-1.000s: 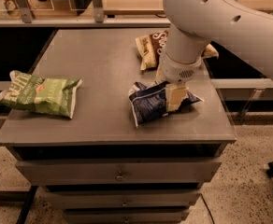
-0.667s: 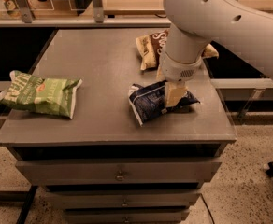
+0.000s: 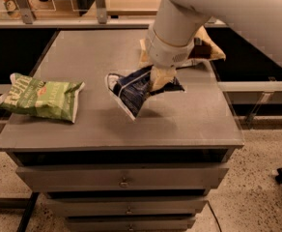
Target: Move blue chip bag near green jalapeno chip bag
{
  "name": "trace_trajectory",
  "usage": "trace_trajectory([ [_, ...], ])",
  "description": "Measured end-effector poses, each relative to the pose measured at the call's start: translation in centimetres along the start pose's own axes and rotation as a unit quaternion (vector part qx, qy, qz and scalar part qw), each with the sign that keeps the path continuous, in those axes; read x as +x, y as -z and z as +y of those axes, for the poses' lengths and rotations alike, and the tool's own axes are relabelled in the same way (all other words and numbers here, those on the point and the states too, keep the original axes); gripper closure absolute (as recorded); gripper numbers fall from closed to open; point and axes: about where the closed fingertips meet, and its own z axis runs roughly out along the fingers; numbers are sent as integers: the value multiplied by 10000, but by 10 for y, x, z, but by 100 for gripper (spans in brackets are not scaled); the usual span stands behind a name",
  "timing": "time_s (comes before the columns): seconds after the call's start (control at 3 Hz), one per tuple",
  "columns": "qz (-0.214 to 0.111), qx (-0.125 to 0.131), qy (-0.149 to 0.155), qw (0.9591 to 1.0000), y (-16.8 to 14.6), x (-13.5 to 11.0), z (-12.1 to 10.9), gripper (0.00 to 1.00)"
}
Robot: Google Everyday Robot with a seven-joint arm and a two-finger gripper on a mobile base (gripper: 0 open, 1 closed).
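Next, I release the blue chip bag just behind the green jalapeno chip bag (image 3: 56, 58), against its back edge. The blue bag now hangs just above the tabletop.
The blue chip bag (image 3: 133, 89), crumpled dark navy foil with white edges, hangs just above the middle of the grey tabletop (image 3: 92, 52) with a shadow under it. My gripper (image 3: 160, 79) comes down from the large white arm (image 3: 179, 30) and is shut on the bag's right part. The green jalapeno chip bag (image 3: 40, 98), light green with white lettering and a small red mark, lies flat at the table's left front edge, about a bag's width to the left of the blue one.
A brown-and-tan bag (image 3: 209, 47) lies at the back right of the table, mostly hidden behind the arm. Drawers (image 3: 124, 181) run below the front edge. A railing with posts (image 3: 100, 4) stands behind the table.
The blue chip bag has been lifted and carried left from the table's right side toward the middle, closer to the green bag. The arm moved left with it.
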Motion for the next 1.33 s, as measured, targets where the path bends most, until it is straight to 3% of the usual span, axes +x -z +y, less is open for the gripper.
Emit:
trace_trajectory([
  [0.33,8,339,822,9960,25,-49,-36,100],
  [0.67,-15,616,1552,9860,35,-98,-83,100],
  [1.0,29,822,1939,9776,28,-135,-134,100],
  [1.33,19,960,2023,9746,12,-155,-178,100],
])
